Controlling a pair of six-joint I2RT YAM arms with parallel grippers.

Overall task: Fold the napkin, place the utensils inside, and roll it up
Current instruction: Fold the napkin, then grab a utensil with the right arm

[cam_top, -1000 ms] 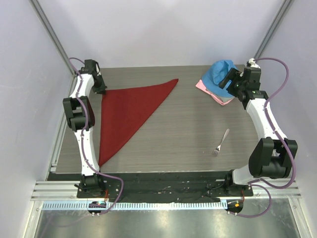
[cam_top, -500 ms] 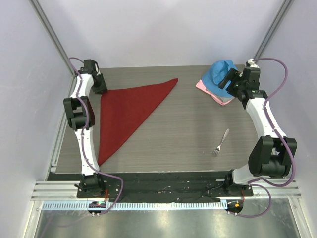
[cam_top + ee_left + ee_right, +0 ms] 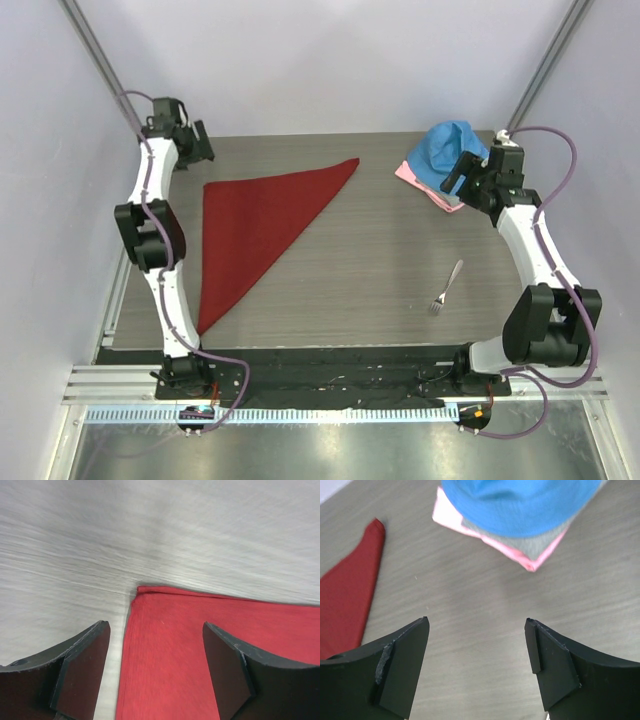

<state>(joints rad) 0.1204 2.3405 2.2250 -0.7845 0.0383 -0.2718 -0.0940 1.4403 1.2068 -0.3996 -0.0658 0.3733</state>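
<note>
I need to next move my right gripper to the silver fork and close it on the fork's narrow neck (image 3: 444,293), just behind its tines.
The dark red napkin (image 3: 255,225) lies folded into a triangle on the left half of the table, one point toward the back middle and one toward the near left. Its back-left corner (image 3: 150,592) shows in the left wrist view, flat on the table. My left gripper (image 3: 200,150) hangs above that corner, open, with nothing between its fingers (image 3: 82,665). The silver fork (image 3: 447,286) lies alone on the table's right half, tines toward me. My right gripper (image 3: 462,165) is raised at the back right, open and empty, its fingers (image 3: 402,655) over bare table.
A bright blue cloth (image 3: 448,148) lies on a pale pink cloth (image 3: 430,187) at the back right corner, just beyond my right gripper. White walls close in the table at the left, back and right. The table's near edge (image 3: 330,347) meets a dark strip.
My left gripper has opened, let go of the napkin's back-left corner and lifted up and back. The right arm shifted slightly. Napkin and fork lie where they were.
</note>
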